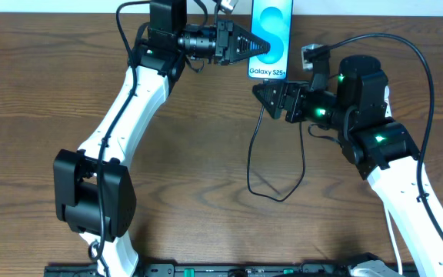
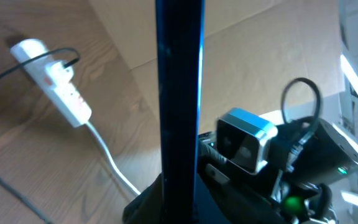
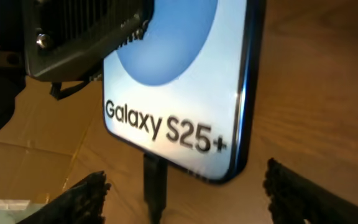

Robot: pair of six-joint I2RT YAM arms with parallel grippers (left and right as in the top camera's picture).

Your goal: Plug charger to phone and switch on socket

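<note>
The robot's left gripper will release the phone on the bare wood (image 1: 242, 122) between the robot's arms, close beside the loop of the black cable. The phone is held up at the back now.
The phone (image 1: 272, 31) shows a light-blue and white screen reading "Galaxy S25+". My left gripper (image 1: 254, 44) is shut on it and holds it up at the back of the table. In the left wrist view the phone is a dark blue edge (image 2: 179, 87) standing between the jaws (image 2: 179, 202). The charger's black connector (image 3: 155, 180) sits in the phone's (image 3: 185, 93) bottom edge, and its cable (image 1: 254, 165) loops down over the table. My right gripper (image 3: 188, 199) is open and empty just below the phone, on either side of the connector; it also shows overhead (image 1: 261, 96). The white socket (image 2: 58, 84) lies on the table with a black plug in it.
The socket's white cord (image 2: 107, 155) runs toward the right arm. A pale sheet of board (image 2: 260, 56) lies beyond the phone. The right arm's wrist camera (image 2: 246, 140) is close to the left gripper. The wooden table (image 1: 37, 92) stretches to the left.
</note>
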